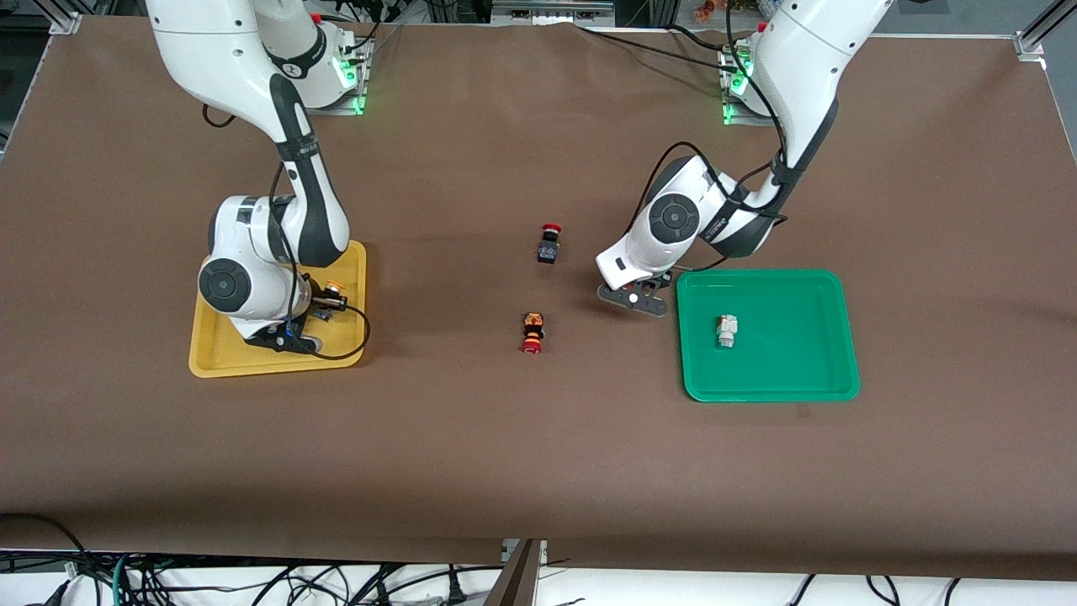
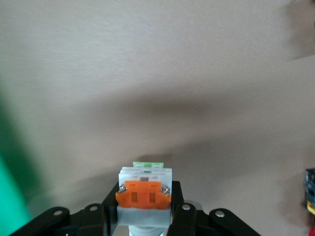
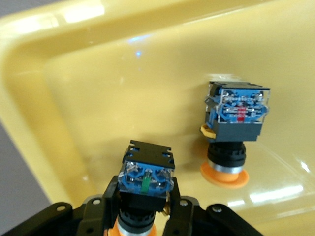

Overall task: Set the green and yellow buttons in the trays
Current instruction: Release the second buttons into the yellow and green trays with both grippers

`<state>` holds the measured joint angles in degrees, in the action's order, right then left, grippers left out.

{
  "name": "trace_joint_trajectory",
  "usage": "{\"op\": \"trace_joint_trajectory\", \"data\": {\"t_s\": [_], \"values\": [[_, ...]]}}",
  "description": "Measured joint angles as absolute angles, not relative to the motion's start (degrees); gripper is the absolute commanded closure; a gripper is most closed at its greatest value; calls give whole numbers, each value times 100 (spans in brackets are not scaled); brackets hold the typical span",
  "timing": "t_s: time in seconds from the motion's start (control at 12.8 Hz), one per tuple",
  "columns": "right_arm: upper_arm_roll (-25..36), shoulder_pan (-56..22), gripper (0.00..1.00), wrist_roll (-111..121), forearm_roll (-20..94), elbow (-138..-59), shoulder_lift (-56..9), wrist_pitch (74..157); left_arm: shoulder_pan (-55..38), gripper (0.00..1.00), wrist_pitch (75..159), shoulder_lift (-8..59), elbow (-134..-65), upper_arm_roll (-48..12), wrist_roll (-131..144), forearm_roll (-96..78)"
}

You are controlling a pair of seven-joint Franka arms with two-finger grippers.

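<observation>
The orange-faced button will drop from my left gripper in the green tray on the other button's side (image 1: pixel 793 337) away from the yellow tray.
My right gripper (image 1: pixel 318 316) is low over the yellow tray (image 1: pixel 220 355), shut on an orange-capped button with a dark blue body (image 3: pixel 146 177). A second orange-capped button (image 1: pixel 335 295) lies on its side in that tray, beside the held one; it also shows in the right wrist view (image 3: pixel 236 128). My left gripper (image 1: pixel 655 286) is over the table beside the green tray (image 1: pixel 808 383), shut on a white-grey button with an orange face (image 2: pixel 145 194). Another white-grey button (image 1: pixel 727 330) lies in the green tray.
A red-capped black switch (image 1: pixel 549 242) and a red-capped orange-black switch (image 1: pixel 532 332) lie on the brown table mid-way between the trays. The green tray's edge (image 2: pixel 10 196) shows in the left wrist view.
</observation>
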<state>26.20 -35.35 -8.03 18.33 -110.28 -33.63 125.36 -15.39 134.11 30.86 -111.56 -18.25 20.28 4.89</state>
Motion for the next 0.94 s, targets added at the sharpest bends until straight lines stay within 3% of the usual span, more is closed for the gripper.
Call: {"op": "trace_joint_trajectory", "data": {"t_s": [0.23,0.39,0.55,0.86,0.94], "values": [[2621,-3538,1,-946,2021,-10825,-3218,12240,-1242,100,10985,2463,-10336,-1766,2024,505],[2611,-3598,1,-1475,2025,-10526,-2893,11827,-820,100,10486,2335,-10160,-1714,1891,779],[2609,-3789,1,-1832,1913,-10298,-2356,11517,-78,100,10565,2395,-10154,-1685,1334,1313],[2601,-3916,1,-1981,1162,-10253,-1105,10815,1124,98,11972,3050,-10242,-1657,280,1632],[2602,-3913,1,-1981,987,-10255,-780,10588,1216,68,12243,3264,-10284,-1659,207,1634]]}}
